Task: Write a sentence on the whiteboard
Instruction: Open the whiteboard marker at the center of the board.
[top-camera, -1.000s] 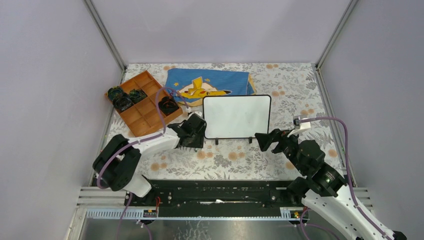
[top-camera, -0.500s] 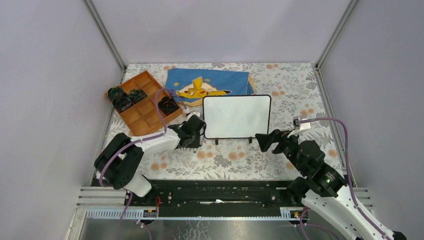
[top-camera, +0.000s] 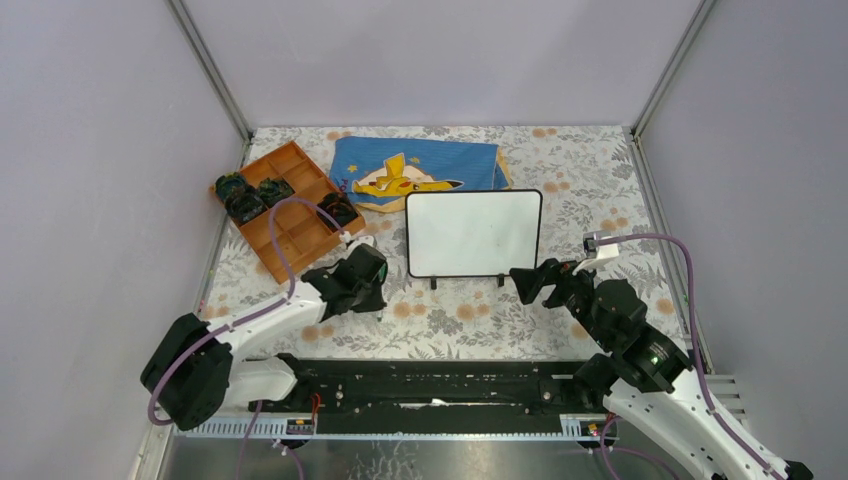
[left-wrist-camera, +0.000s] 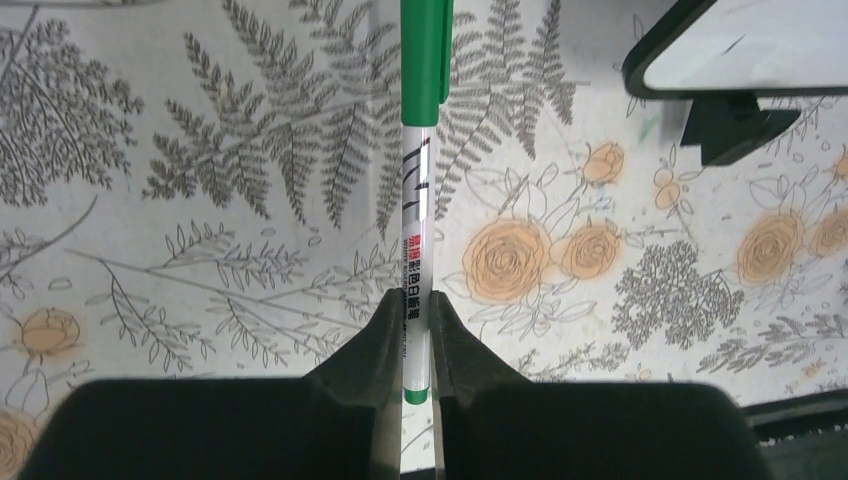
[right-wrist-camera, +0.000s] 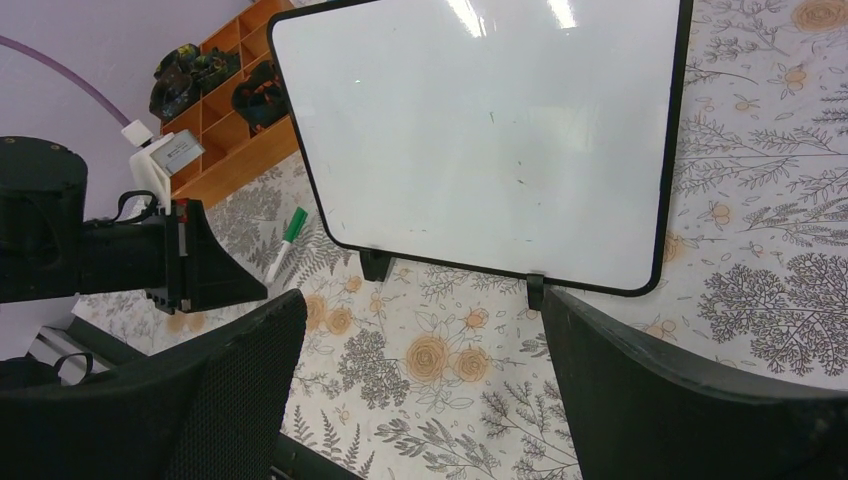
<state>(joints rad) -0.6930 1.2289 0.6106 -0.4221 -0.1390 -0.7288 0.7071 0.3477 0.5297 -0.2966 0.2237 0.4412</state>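
My left gripper holds the marker near its tail end, far from the green cap; next I set it down, regrip just below the cap (left-wrist-camera: 419, 150).
The whiteboard (top-camera: 473, 233) stands on its little black feet at the table's middle; its surface is blank, with no sentence on it. It fills the upper part of the right wrist view (right-wrist-camera: 480, 130), and its corner shows in the left wrist view (left-wrist-camera: 740, 50). My left gripper (top-camera: 365, 275) is left of the board and shut (left-wrist-camera: 417, 305) on a green-capped white marker (left-wrist-camera: 418, 200), cap pointing away from the wrist, just above the tablecloth. The marker also shows in the right wrist view (right-wrist-camera: 286, 243). My right gripper (top-camera: 530, 280) is open and empty (right-wrist-camera: 420, 300) by the board's lower right corner.
An orange compartment tray (top-camera: 285, 205) with several dark objects sits at the back left. The blue Pikachu cloth (top-camera: 420, 170) lies behind the board. Grey walls close in three sides. A black rail (top-camera: 440, 385) runs along the near edge.
My left arm has drawn back toward the near left, away from the board's left edge, with the marker in its grip. The right arm has not moved.
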